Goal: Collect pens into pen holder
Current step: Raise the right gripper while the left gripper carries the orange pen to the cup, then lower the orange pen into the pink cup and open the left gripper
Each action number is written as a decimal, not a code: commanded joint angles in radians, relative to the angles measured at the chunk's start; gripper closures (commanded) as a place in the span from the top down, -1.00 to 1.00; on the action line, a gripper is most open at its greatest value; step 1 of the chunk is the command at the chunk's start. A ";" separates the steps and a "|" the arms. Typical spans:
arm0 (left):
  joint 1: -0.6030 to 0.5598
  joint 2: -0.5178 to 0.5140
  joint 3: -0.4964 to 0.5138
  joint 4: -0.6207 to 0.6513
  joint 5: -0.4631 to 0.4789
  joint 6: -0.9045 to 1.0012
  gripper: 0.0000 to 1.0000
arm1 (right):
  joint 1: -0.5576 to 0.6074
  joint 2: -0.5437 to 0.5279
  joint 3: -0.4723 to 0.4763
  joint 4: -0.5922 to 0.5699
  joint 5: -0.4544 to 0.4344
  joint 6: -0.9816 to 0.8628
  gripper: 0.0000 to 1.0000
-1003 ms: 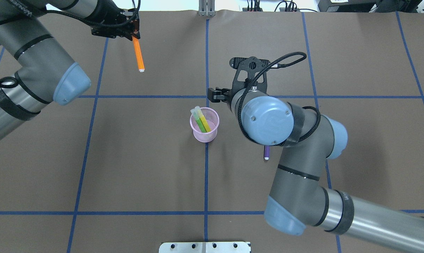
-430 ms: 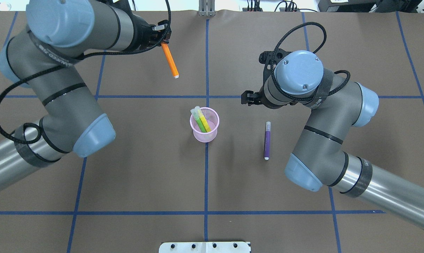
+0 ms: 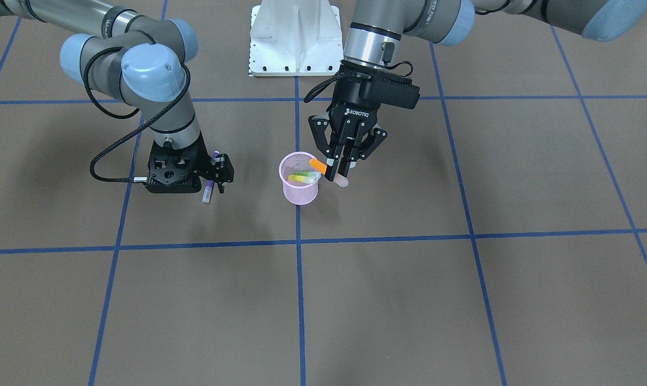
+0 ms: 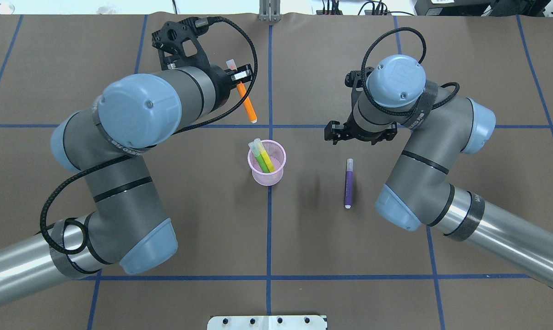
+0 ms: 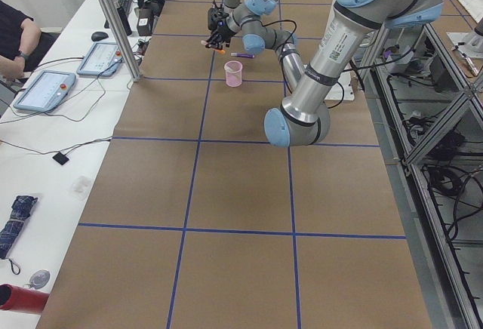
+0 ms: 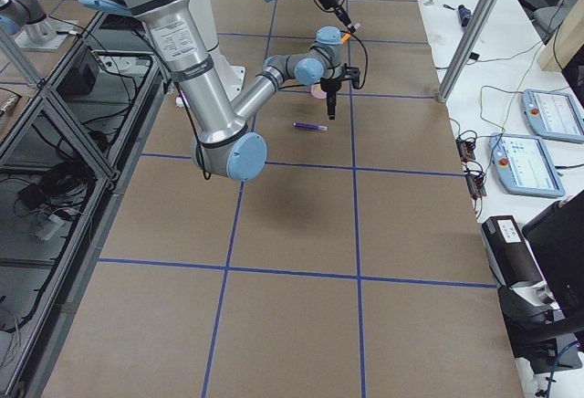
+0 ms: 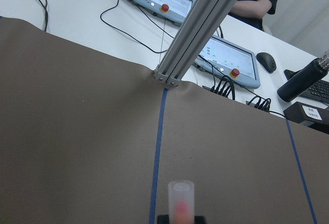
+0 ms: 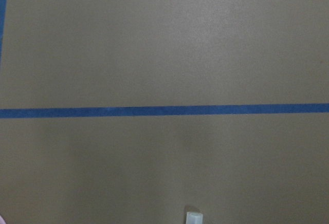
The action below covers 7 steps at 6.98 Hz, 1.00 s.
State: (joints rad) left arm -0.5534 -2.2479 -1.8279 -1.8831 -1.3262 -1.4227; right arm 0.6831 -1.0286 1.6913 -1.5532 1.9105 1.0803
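Note:
The orange pen, now held tilted in the air short of the holder, will be let go by my left gripper inside the pink mesh pen holder (image 3: pixel 295 183), next to the yellow pen.
The pink mesh pen holder (image 4: pixel 270 178) stands at the table's middle, also in the front view (image 3: pixel 300 194). A green pen (image 4: pixel 259 159) and a yellow pen (image 4: pixel 267 160) stand in it. My left gripper (image 4: pixel 238 76) is shut on the orange pen (image 4: pixel 248 105), held tilted in the air short of the holder; in the front view the pen (image 3: pixel 319 163) overlaps the holder's rim. The purple pen (image 4: pixel 348 183) lies on the table to the holder's right. My right gripper (image 4: pixel 332 133) looks open and empty, hovering low just beyond the purple pen's cap (image 8: pixel 194 218).
A white mounting plate (image 4: pixel 267 322) sits at the robot's table edge. An aluminium post (image 7: pixel 205 23) stands at the far edge. Beyond it are tablets (image 5: pixel 45 87), cables and a seated person (image 5: pixel 15 38). Blue tape lines (image 4: pixel 269 229) cross the brown table cover.
My left arm has swung the orange pen rightward and nearer the pen holder. My right arm drew back from the holder, uncovering the purple pen, and now hovers near it.

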 commanded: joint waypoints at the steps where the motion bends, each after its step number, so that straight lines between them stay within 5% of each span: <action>1: 0.099 0.001 0.009 0.024 0.124 0.002 -1.00 | 0.016 0.001 -0.047 0.010 0.057 -0.014 1.00; 3: 0.144 -0.015 0.067 0.025 0.220 0.001 -1.00 | 0.035 0.001 -0.088 0.062 0.106 -0.008 1.00; 7: 0.161 -0.079 0.165 0.022 0.252 -0.011 -1.00 | 0.032 0.004 -0.108 0.084 0.117 0.050 1.00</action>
State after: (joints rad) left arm -0.4014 -2.3059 -1.7011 -1.8584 -1.0961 -1.4256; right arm 0.7163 -1.0258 1.5910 -1.4718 2.0269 1.1161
